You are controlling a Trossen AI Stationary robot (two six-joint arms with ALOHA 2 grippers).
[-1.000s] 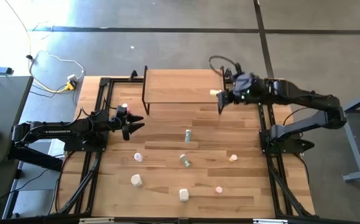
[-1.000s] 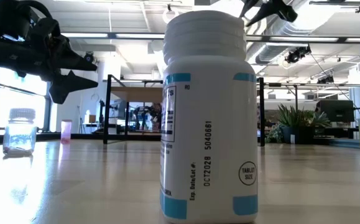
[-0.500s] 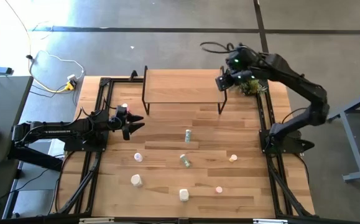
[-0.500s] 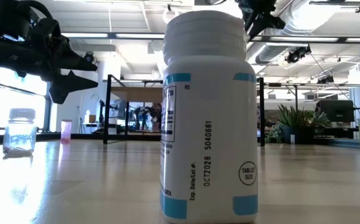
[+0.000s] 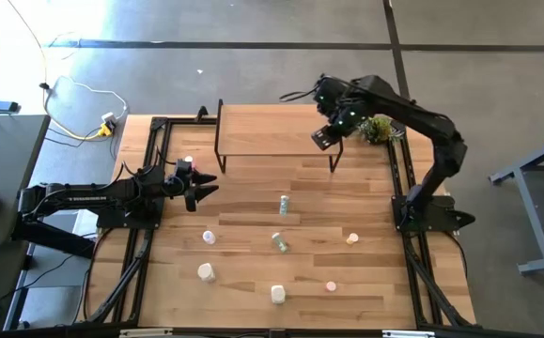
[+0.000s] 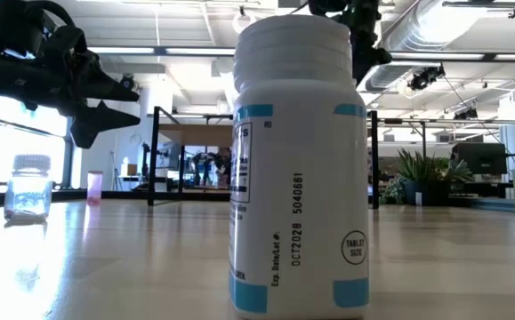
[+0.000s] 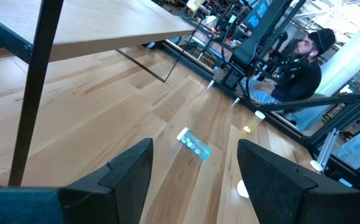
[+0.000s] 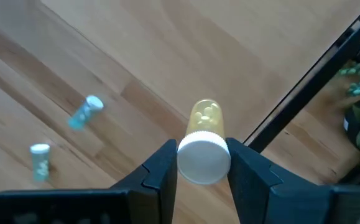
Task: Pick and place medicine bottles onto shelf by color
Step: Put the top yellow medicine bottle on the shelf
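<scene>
Next, my right gripper lets go of the yellow-orange bottle on the shelf's front corner (image 5: 330, 142) (image 8: 226, 112), the one that is nearest to the green plant.
My right gripper (image 5: 323, 139) hovers over the right end of the shelf (image 5: 272, 130), a low wooden stand on black legs. It is shut on a yellow-orange bottle (image 8: 204, 115) with a white cap. My left gripper (image 5: 201, 185) waits open above the table's left side, touching nothing. Several bottles stand or lie on the tabletop: green ones (image 5: 283, 204) (image 5: 278, 242), white ones (image 5: 205, 272) (image 5: 276, 294), a pink one (image 5: 330, 285) and a yellow-orange one (image 5: 352, 238). The low view is filled by the near white bottle (image 6: 297, 169). My right gripper pinches the yellow-orange bottle by its white cap (image 8: 203, 163), one finger on each side of the cap. The fingers come from above, pointing down, and the bottle's body reaches on past the fingertips toward the shelf top. It is lifted clear of the shelf.
A small green plant (image 5: 375, 129) sits just right of the shelf, close to my right arm. Black frame rails (image 5: 149, 235) run along the table's left and right sides. A seated person (image 7: 291, 62) shows beyond the table's right side. Bare wood lies between the shelf and the bottles.
My right arm has swung up and toward the far-left, carrying the yellow-orange bottle from just beside the shelf's right end to above it. The gripper has tipped from level to pointing down. The hold on the bottle has stayed.
</scene>
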